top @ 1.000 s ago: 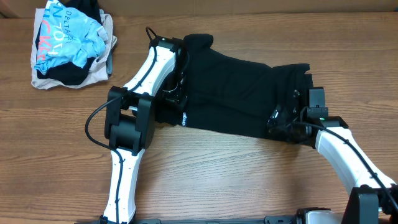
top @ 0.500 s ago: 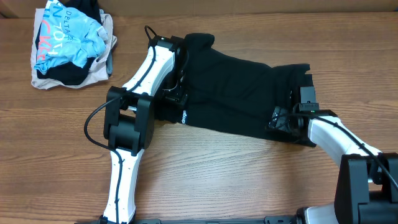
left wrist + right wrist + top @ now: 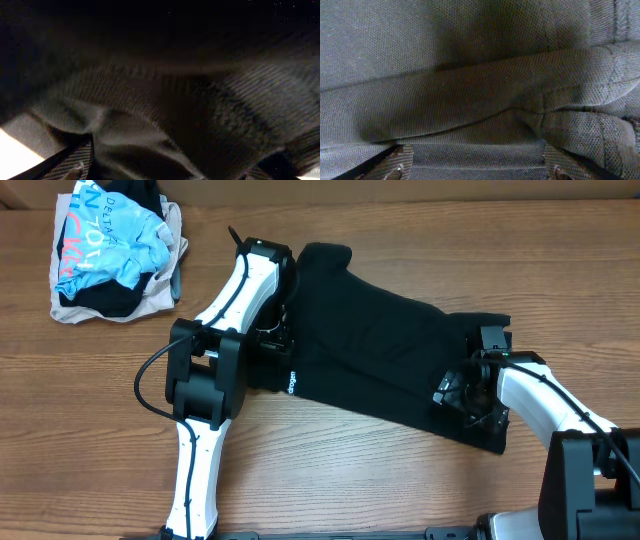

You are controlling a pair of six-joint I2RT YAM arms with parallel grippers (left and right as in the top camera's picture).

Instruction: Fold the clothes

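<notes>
The black garment's back corner sticks out past its body, so my left gripper needs to lift away from the garment's end by the logo and grasp the corner's outer edge (image 3: 312,250).
The black garment (image 3: 380,355) lies spread slantwise across the table middle, its small white logo (image 3: 291,382) at the near left edge. My left gripper (image 3: 283,345) is at the garment's left end, and dark blurred fabric (image 3: 165,115) fills its wrist view between the fingers. My right gripper (image 3: 458,395) is at the garment's right end, near the front right corner. Its wrist view shows a folded band of mesh fabric (image 3: 475,160) lying loose between its two open fingers. Both grippers are open.
A pile with a light-blue lettered top (image 3: 110,240) over a beige garment (image 3: 150,298) sits at the back left. Bare wooden tabletop (image 3: 380,470) lies in front of the garment. The left arm's black joint (image 3: 208,375) stands beside the garment's left edge.
The garment has been pulled toward the front: its right end slid down and right with my right gripper. The logo edge shifted slightly forward with my left gripper.
</notes>
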